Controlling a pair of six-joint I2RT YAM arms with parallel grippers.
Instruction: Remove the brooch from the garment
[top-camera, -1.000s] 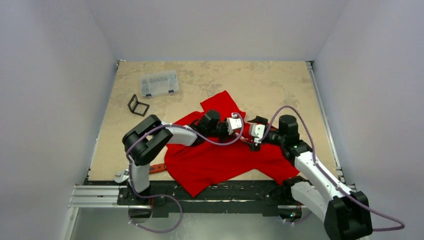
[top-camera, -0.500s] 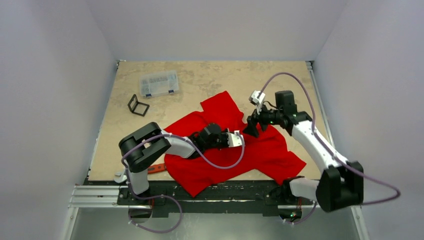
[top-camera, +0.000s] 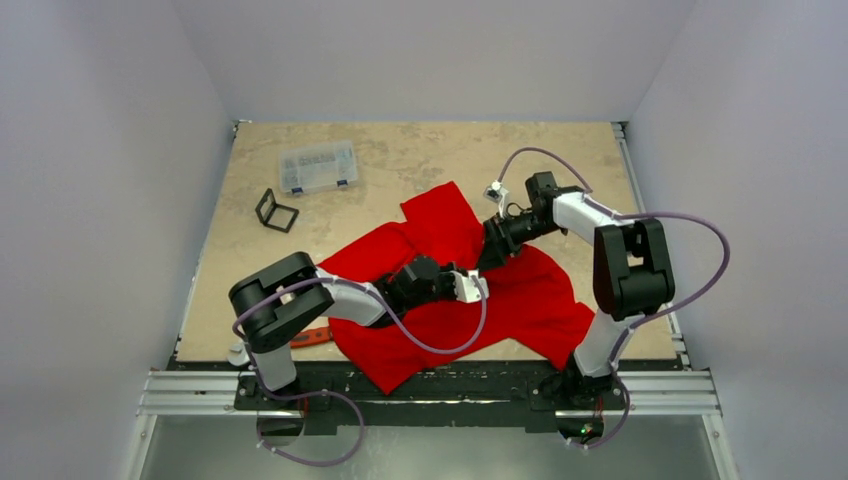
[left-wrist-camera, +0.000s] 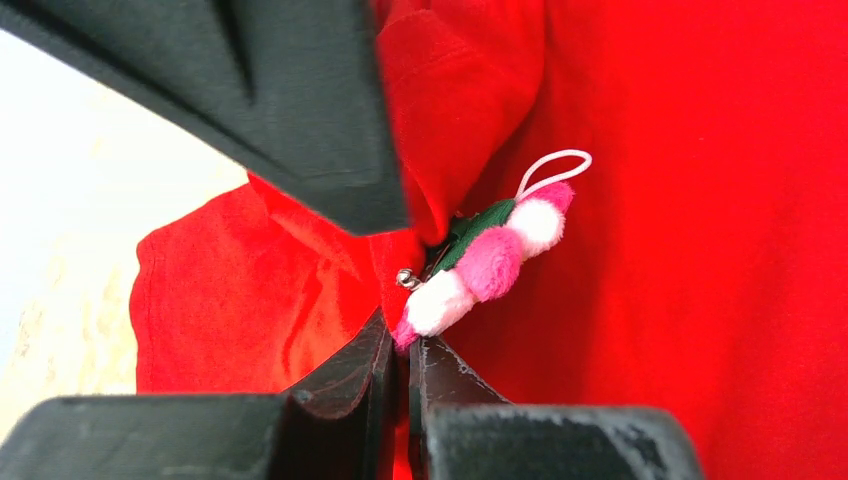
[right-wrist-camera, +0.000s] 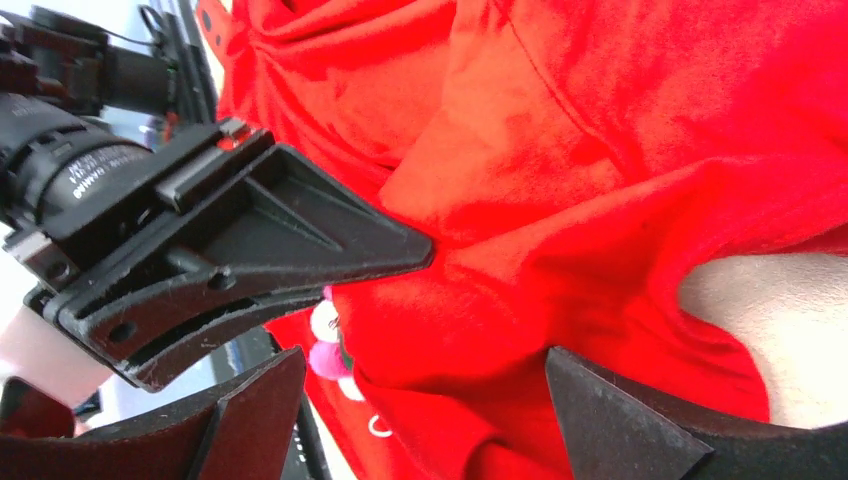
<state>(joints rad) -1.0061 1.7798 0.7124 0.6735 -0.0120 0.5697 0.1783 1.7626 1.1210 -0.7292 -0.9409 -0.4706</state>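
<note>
My open right gripper has the shirt's slack fold hanging inside it, so it should pinch the fold (right-wrist-camera: 364, 360) beside the brooch's green back before it frees the brooch.
The red T-shirt (top-camera: 440, 325) lies crumpled on the table. The brooch (left-wrist-camera: 490, 255), a pink and white flower with a green back and a white loop, hangs on a raised fold of the shirt (left-wrist-camera: 700, 250). My left gripper (left-wrist-camera: 403, 345) is shut, pinching a fold of the shirt beside the brooch; in the top view it (top-camera: 478, 285) sits mid-shirt. My right gripper (right-wrist-camera: 425, 365) is open, its fingers (right-wrist-camera: 250, 410) straddling a fold of the shirt (right-wrist-camera: 600, 150) just beside the brooch (right-wrist-camera: 325, 345). In the top view the right gripper (top-camera: 492, 250) is just behind the left one.
A clear plastic organiser box (top-camera: 318, 166) and a small black frame (top-camera: 276, 211) sit at the back left. A red-handled wrench (top-camera: 312, 336) lies by the shirt's near left edge. A metal rail (top-camera: 200, 390) runs along the front.
The right arm has swung from the near right to the back right, its gripper now reaching in from behind. The left gripper has drawn slightly toward the near edge.
</note>
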